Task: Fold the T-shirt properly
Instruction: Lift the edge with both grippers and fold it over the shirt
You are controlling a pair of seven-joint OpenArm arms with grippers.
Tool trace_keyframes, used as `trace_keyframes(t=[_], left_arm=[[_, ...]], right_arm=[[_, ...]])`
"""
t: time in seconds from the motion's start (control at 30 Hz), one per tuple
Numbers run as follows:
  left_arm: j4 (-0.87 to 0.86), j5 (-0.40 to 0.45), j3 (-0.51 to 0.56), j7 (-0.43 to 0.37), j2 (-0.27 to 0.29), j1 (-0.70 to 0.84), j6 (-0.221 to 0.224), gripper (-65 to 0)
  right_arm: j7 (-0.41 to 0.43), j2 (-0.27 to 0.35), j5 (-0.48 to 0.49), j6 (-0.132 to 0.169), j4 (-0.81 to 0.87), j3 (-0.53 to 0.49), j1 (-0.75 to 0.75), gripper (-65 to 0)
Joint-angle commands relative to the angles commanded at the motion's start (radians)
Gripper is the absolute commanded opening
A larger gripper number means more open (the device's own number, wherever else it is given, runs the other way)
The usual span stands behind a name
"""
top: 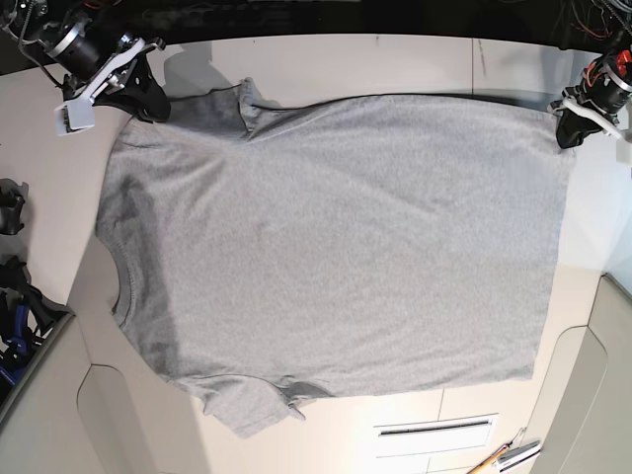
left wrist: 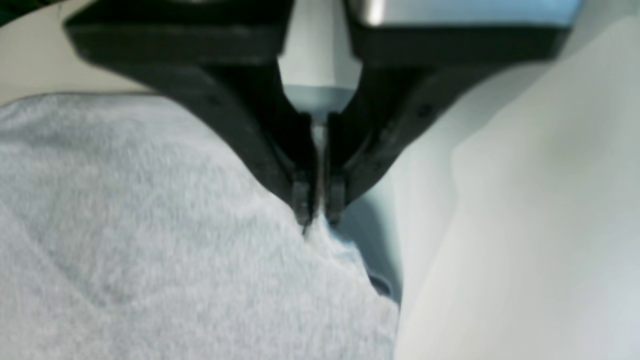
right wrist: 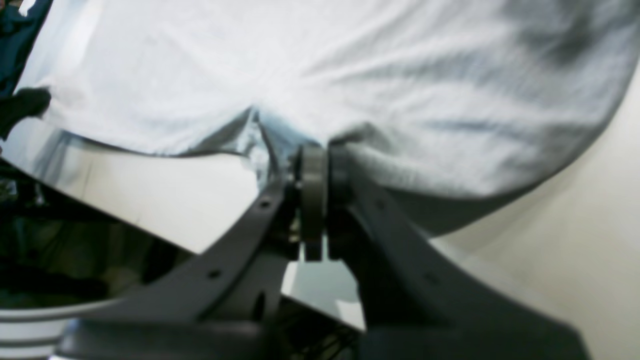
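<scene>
My right gripper has the near shoulder edge of the T-shirt's body. It will let that edge, now beside the near sleeve, go just in from the T-shirt's neck (top: pixel 164 276).
The light grey T-shirt (top: pixel 336 247) lies spread flat on the white table (top: pixel 395 59), plain side up. Its neck is at the right, its hem at the left, and one sleeve points to the far side and one to the near side. My left gripper (top: pixel 567 133) is shut on the near hem corner. In the left wrist view its tips (left wrist: pixel 316 217) pinch the fabric edge (left wrist: pixel 125 225). My right gripper (top: pixel 148 104) is shut on the shirt's near right shoulder edge, beside the near sleeve. In the right wrist view it (right wrist: pixel 315 155) clamps a bunched fold of cloth (right wrist: pixel 350 75).
Small tools (top: pixel 504 456) lie at the table's far left edge, next to a slot (top: pixel 434 428). Black clamps and cables (top: pixel 12 212) sit beyond the table's right edge. In the right wrist view the table edge (right wrist: pixel 150 225) runs close behind the gripper.
</scene>
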Motion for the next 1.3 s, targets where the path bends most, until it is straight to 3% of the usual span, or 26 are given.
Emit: trace_keyframes(t=[0.2,0.33,0.63,1.0,1.1,1.27,1.3], left_arm=[[-0.001,0.074,0.000,-0.011,0.000,-0.087,0.000,-65.0],[-0.033,0.140,0.000,-0.071,0.000,-0.146,0.000,-65.0],[-0.244,0.142,0.056,-0.096,0.000,-0.296,0.000,-65.0],[-0.408,0.161,0.069,-0.116,-0.011,-0.431,0.000,-65.0],[-0.430,0.184,0.082,-0.161,-0.011,-0.430,0.000,-65.0],[-0.443,0.190,0.083,-0.180,-0.011,-0.430,0.000,-46.7],[-0.443,0.186,0.082,-0.180,-0.011,-0.430,0.000,-42.7]], right_arm=[[0.000,0.000,-0.058,0.000,-0.014,0.013,0.117,-65.0],[0.000,0.002,-0.090,0.000,-0.083,0.012,0.218,-65.0],[0.000,0.005,-0.100,0.008,-0.307,-0.006,0.467,-65.0],[0.004,0.005,-0.202,0.008,-0.568,-0.061,0.722,-65.0],[0.008,0.005,-0.217,0.007,-0.624,-0.061,0.751,-65.0],[0.030,0.002,-0.217,0.007,-0.650,-0.061,0.748,-63.4],[0.031,0.002,-0.217,0.007,-0.650,-0.061,0.748,-54.1]])
